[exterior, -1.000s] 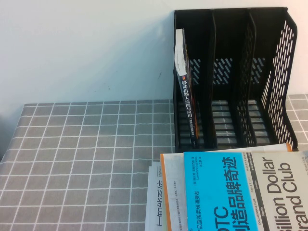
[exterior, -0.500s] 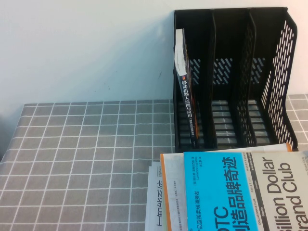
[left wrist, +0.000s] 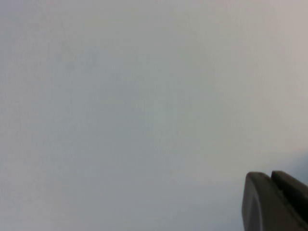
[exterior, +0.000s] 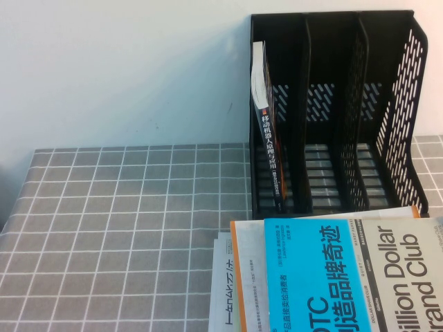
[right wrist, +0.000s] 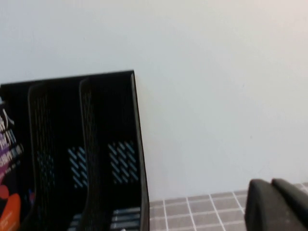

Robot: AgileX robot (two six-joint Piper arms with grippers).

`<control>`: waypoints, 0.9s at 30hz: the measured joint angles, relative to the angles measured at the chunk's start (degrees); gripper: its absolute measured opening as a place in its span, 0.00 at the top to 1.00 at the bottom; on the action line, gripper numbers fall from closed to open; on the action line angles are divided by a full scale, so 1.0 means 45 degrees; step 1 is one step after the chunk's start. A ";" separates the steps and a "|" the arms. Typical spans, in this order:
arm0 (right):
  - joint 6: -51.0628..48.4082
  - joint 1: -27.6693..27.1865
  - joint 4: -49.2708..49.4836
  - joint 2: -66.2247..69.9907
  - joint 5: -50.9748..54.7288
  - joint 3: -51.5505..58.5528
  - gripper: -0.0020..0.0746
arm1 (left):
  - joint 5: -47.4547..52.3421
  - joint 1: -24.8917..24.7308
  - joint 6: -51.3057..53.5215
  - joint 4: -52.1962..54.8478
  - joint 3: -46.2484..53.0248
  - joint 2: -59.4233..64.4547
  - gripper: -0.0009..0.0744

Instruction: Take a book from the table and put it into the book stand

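The blue and pale grey book is next for my left gripper, which should grip it by the outer edge of its blue half [exterior: 272, 279], opposite the pale grey half.
The book [exterior: 349, 277], blue and pale grey, lies flat on the table [exterior: 124, 228] at the front right, on top of a stack and just in front of the book stand [exterior: 346, 117]. The stand's middle and right compartments are empty. The stand also shows in the right wrist view [right wrist: 91, 144]. Neither gripper shows in the high view. My left gripper [left wrist: 270, 179] is shut and empty, facing a bare white wall. My right gripper [right wrist: 271, 186] is shut and empty, held above the table and facing the stand and the wall.
A thin black-spined book [exterior: 270, 145] leans in the stand's left compartment. A white orange-edged book [exterior: 247, 277] and another white book [exterior: 221, 297] lie under the blue one. A white wall rises behind the table.
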 joint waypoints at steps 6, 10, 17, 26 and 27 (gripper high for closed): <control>0.0081 0.0000 0.0028 0.0000 -0.1204 -0.0111 0.98 | -0.0036 0.0000 -0.1399 -0.0028 -0.0146 -0.0020 0.99; -0.0230 0.0000 0.0028 0.0069 0.0916 -0.1831 0.98 | 0.2635 0.0000 -0.1481 0.1138 -0.2133 0.0047 0.99; -0.0896 0.0000 0.0028 0.3139 0.6845 -0.6378 0.98 | 0.6661 0.0000 -0.1636 0.0857 -0.5358 0.3020 0.99; -0.2472 0.0000 0.1539 1.0019 1.0106 -0.9096 0.98 | 0.9445 0.0000 0.0684 -0.5999 -0.6368 0.7984 0.99; -0.2801 0.0000 0.1917 1.0684 1.0138 -0.9239 0.98 | 0.9740 0.0000 0.1488 -0.7034 -0.6368 0.8406 0.99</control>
